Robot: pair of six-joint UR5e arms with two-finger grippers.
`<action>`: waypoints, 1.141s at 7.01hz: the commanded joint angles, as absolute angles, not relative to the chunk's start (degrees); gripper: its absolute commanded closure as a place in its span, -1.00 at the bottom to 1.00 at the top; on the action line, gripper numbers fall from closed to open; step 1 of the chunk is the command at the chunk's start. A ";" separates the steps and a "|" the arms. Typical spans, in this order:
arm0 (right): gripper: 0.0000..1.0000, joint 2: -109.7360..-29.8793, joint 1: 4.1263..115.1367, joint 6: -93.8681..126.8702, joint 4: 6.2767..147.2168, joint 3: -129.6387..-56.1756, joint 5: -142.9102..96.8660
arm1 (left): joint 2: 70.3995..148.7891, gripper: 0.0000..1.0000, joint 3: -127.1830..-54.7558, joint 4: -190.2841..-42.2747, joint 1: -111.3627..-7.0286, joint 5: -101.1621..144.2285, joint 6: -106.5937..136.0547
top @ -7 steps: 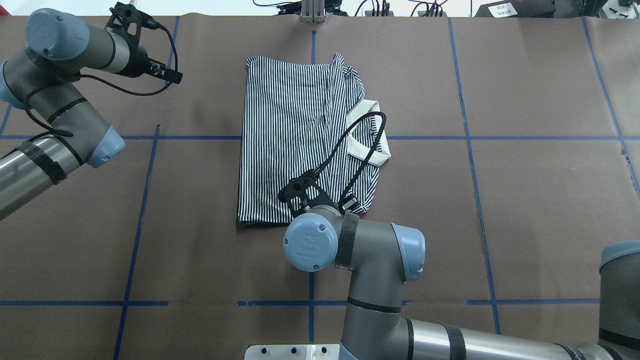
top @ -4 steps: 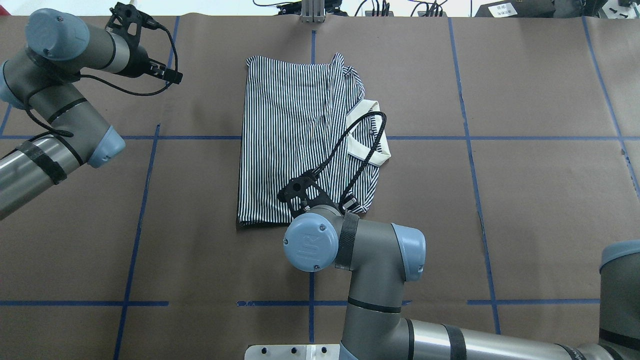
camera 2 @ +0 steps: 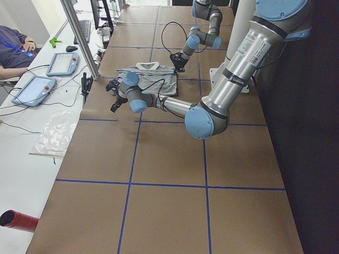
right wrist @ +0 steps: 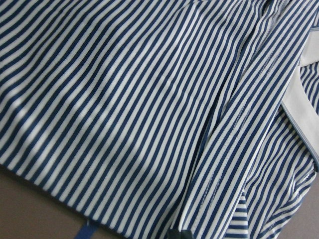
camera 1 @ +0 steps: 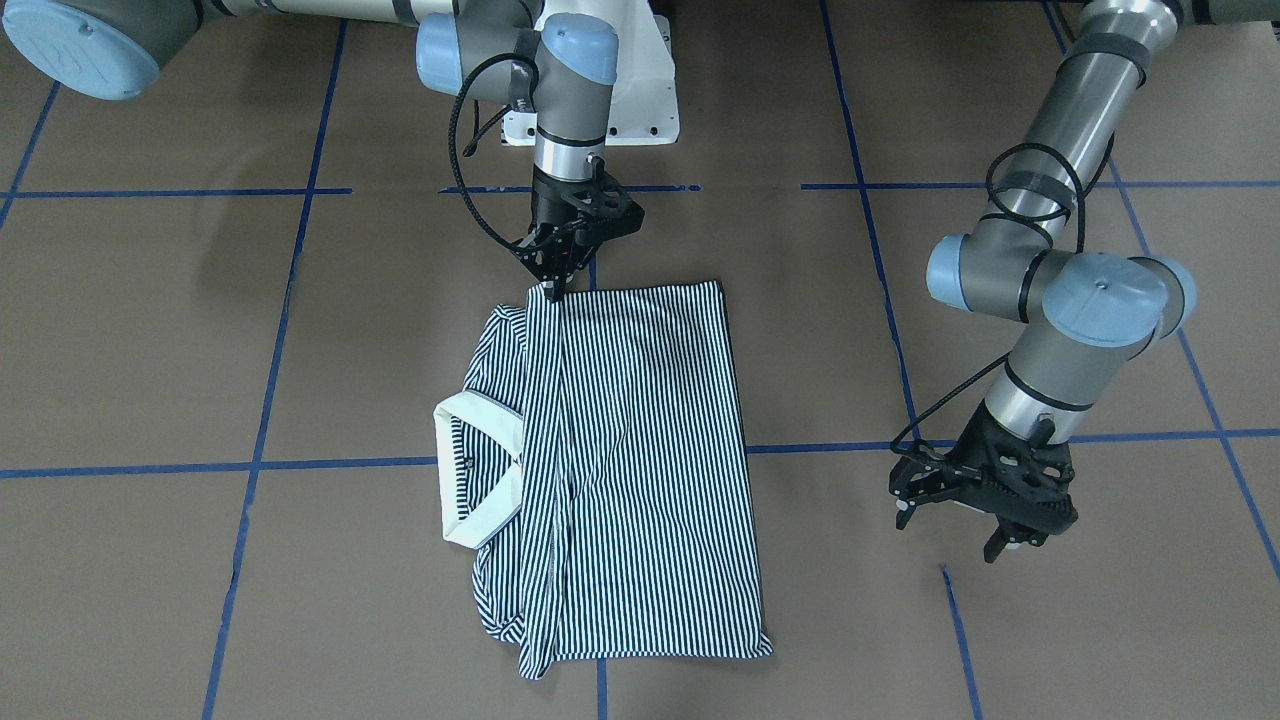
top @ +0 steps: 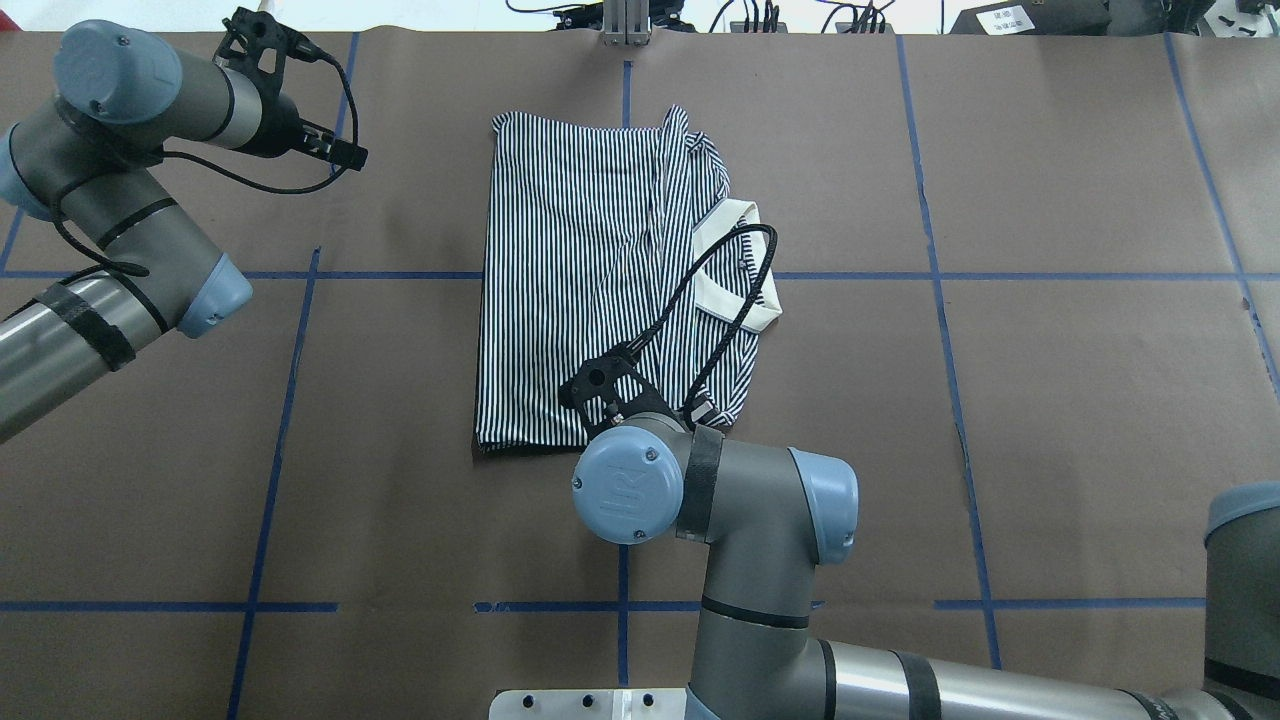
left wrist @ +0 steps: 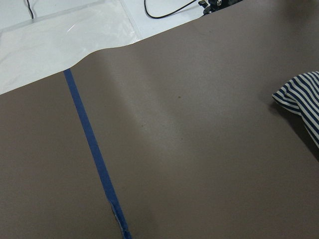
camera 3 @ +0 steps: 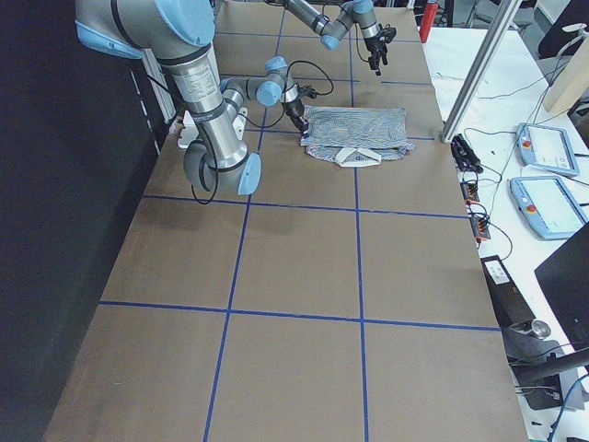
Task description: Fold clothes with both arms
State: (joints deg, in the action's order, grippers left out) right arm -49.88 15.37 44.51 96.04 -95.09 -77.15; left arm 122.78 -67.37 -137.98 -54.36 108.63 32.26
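The piece of cloth beside the collar lies doubled over, short of the sleeve, so my right gripper will retake the piece's near end [camera 1: 539,311] and tug toward the collar side.
The striped polo shirt [camera 1: 640,470] lies folded flat mid-table, its cream collar [camera 1: 470,470] on the robot's right side. It also shows in the overhead view [top: 570,270]. My right gripper [camera 1: 553,290] points down with its fingertips pinched together on the shirt's edge nearest the robot. In the overhead view the wrist hides it. The right wrist view is filled by striped cloth [right wrist: 124,99] and a bit of collar [right wrist: 309,99]. My left gripper [camera 1: 955,525] is open and empty, hovering beside the shirt's hem end; it also shows in the overhead view [top: 305,85]. A shirt corner [left wrist: 301,92] shows in the left wrist view.
The table is covered in brown paper [top: 1050,400] with a grid of blue tape lines [top: 280,400]. The white pedestal base [camera 1: 640,90] stands at the robot's side. An aluminium post [top: 625,25] and cables are at the far edge. Operator tablets [camera 2: 63,63] lie beyond.
The right arm's wrist has stayed in place while its gripper has closed further. The left arm has barely moved. The shirt lies as before.
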 commanded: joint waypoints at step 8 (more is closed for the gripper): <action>-1.00 -59.67 17.74 47.81 93.01 -106.50 -77.25 | 122.70 -1.00 -69.08 -137.90 -52.29 108.63 36.04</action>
State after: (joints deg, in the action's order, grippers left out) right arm -59.07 16.56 46.42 94.70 -104.40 -77.02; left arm 122.70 -68.68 -137.97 -52.30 108.63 36.03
